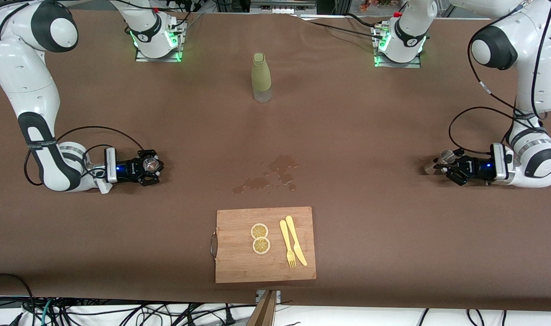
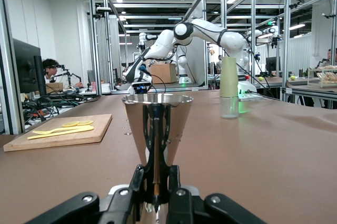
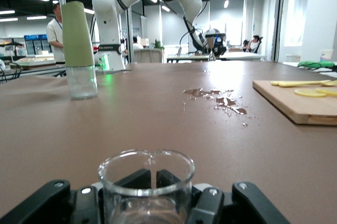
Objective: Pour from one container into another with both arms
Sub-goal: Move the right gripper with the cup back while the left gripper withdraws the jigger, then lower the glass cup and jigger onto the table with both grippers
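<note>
I need to release the metal jigger from my left gripper on the bare brown cloth (image 1: 430, 160) just under its fingers, facing the spill.
My right gripper (image 1: 152, 168) rests low at the right arm's end of the table, shut on a clear glass beaker (image 1: 151, 164) with a pour spout. In the right wrist view the beaker (image 3: 146, 182) stands upright between the fingers. My left gripper (image 1: 444, 166) sits low at the left arm's end, shut on a shiny metal jigger (image 1: 445, 156). In the left wrist view the metal jigger (image 2: 157, 121) widens upward from the jaws, which close on its narrow waist. Both white arms bend down from their bases to the table.
A bottle with an olive-green sleeve (image 1: 261, 77) stands mid-table near the arms' bases. A wet spill (image 1: 271, 174) darkens the brown cloth at the centre. Nearer the camera lies a wooden cutting board (image 1: 239, 267) with two lemon slices (image 1: 259, 238), a yellow fork (image 1: 287, 246) and knife (image 1: 296, 244).
</note>
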{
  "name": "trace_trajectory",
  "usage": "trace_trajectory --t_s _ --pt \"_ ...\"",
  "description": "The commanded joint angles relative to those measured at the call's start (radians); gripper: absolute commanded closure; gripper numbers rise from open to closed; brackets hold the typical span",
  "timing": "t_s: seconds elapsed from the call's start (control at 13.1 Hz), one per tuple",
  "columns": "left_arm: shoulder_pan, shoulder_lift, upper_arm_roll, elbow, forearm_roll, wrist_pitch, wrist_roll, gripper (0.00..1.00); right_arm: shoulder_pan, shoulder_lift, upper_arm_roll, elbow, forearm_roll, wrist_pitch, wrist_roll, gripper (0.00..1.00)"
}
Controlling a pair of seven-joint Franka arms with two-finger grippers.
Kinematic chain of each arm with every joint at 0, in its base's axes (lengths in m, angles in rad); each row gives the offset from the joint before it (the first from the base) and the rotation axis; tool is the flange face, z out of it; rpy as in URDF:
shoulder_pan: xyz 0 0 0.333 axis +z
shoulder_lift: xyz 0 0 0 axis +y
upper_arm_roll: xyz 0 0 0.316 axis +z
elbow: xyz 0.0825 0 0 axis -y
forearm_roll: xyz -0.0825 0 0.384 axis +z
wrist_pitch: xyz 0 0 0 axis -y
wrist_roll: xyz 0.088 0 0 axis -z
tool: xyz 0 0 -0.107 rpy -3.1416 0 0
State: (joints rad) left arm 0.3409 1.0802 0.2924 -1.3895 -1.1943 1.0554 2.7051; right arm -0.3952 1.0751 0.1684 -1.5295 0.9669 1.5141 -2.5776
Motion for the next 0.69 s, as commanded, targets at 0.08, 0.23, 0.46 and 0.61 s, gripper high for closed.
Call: trace_trajectory --t_s 0.08,0.23,0.46,0.61 --pt "0.029 0.027 -0.004 -0.012 0.067 -0.017 0.114 1.0 -0.017 0.019 0.01 0.008 0.006 -0.008 -0.009 0.65" --pt "0.029 0.03 0.013 -0.013 0.093 -0.006 0.114 1.0 -0.017 0.019 0.003 0.006 0.0 -0.006 -0.009 0.0" --pt "0.027 0.059 0.013 -0.013 0.093 -0.002 0.127 1.0 -0.017 0.016 -0.02 0.008 -0.008 -0.008 -0.006 0.0" --pt "0.026 0.07 0.013 -0.009 0.094 0.014 0.128 1.0 -0.021 0.012 -0.032 0.009 -0.01 -0.011 -0.006 0.0"
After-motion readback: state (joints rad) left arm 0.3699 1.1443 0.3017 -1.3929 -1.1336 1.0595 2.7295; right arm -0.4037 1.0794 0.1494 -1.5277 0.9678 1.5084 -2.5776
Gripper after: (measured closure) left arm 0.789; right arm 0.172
